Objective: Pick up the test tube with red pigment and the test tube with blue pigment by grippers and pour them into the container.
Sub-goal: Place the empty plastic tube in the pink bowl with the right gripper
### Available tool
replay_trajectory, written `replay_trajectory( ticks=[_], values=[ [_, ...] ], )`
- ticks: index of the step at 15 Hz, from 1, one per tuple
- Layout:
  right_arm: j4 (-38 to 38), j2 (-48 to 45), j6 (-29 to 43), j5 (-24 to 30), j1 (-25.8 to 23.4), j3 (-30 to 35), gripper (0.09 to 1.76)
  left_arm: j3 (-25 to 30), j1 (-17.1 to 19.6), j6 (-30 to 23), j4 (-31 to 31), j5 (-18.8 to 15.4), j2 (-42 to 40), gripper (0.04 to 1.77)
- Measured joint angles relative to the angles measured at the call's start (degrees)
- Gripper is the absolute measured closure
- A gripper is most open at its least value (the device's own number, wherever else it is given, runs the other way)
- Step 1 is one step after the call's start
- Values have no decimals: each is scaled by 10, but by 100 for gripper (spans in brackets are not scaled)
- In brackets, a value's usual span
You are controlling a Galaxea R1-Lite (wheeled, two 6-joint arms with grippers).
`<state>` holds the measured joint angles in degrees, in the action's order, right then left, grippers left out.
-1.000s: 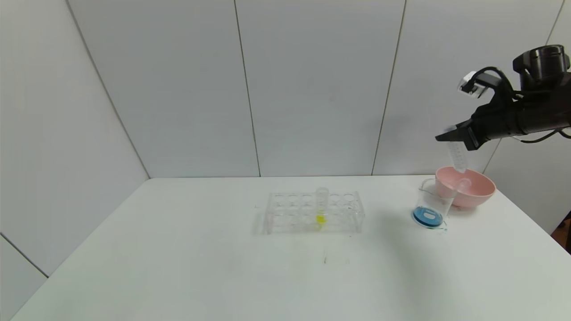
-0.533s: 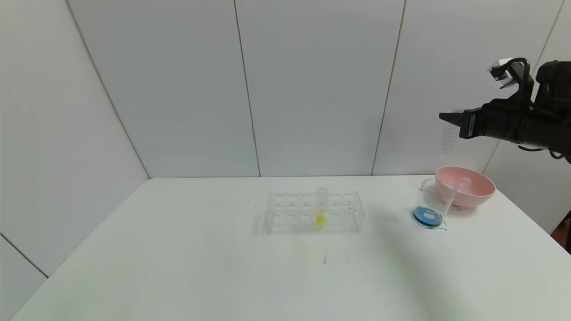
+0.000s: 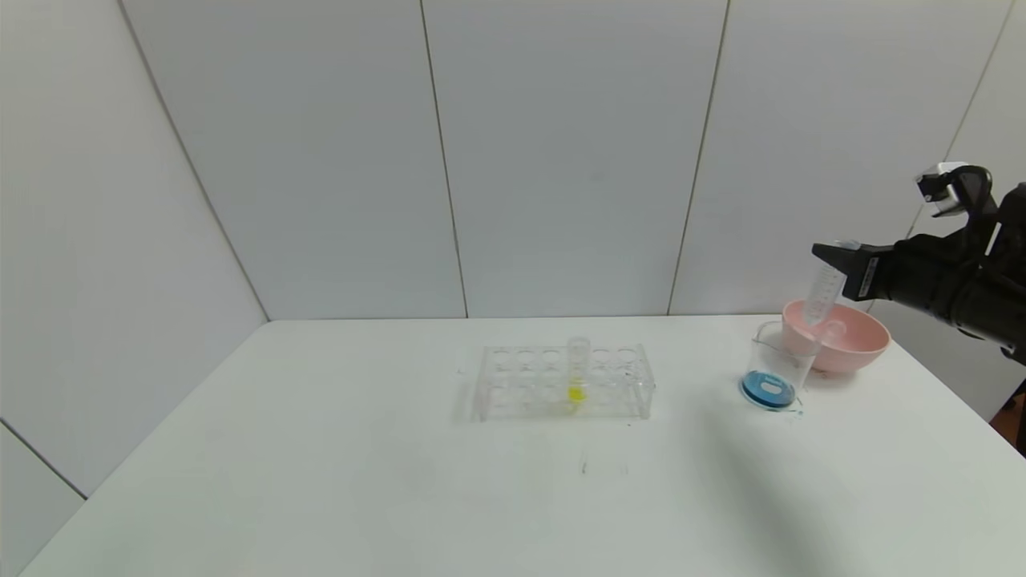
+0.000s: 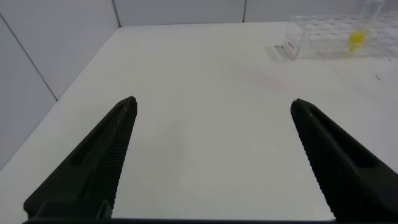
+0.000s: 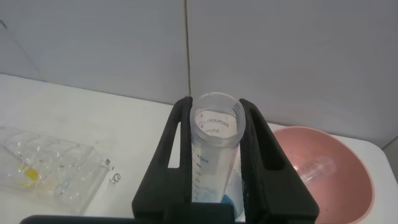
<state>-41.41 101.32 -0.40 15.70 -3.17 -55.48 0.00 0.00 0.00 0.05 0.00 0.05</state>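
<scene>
The robot's right gripper should release the clear graduated test tube in the pink bowl (image 3: pixel 850 326) (image 5: pixel 336 172), next to the empty clear tube.
My right gripper (image 3: pixel 834 258) is shut on a clear graduated test tube (image 3: pixel 824 290) and holds it above the pink bowl and the container. In the right wrist view the tube (image 5: pixel 214 146) stands between the shut fingers of that gripper (image 5: pixel 216 118), and no coloured liquid shows in it. The container (image 3: pixel 774 362), a clear beaker, stands on the table with blue liquid (image 3: pixel 768 389) at its bottom. No tube with red or blue liquid is in view. My left gripper (image 4: pixel 212 106) is open and empty over the table's left part.
A pink bowl (image 3: pixel 862 346) stands behind the container, and an empty clear tube (image 3: pixel 830 330) lies in it. A clear rack (image 3: pixel 529 385) at mid-table holds a tube with yellow liquid (image 3: pixel 577 373). The table's right edge is close to the bowl.
My right gripper rose with the tube, then came down again, ending a little farther right. The tube is still in its grip. The beaker, bowl and rack have not moved.
</scene>
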Motion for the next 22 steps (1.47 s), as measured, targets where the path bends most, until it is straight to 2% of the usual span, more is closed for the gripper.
replay_trajectory(
  ticks=[3,7,11,15,22],
  values=[
    [-30,4,2,0,-12,4,134,0,0,0,0,0,0,5],
    [-62,42,1,7,-57,-15,134,0,0,0,0,0,0,5],
    [-61,108,2,8,-115,-91,134,0,0,0,0,0,0,5],
    [-62,177,2,3,-153,-152,134,0,0,0,0,0,0,5],
    [-67,217,15,5,-153,-182,134,0,0,0,0,0,0,5]
  ],
)
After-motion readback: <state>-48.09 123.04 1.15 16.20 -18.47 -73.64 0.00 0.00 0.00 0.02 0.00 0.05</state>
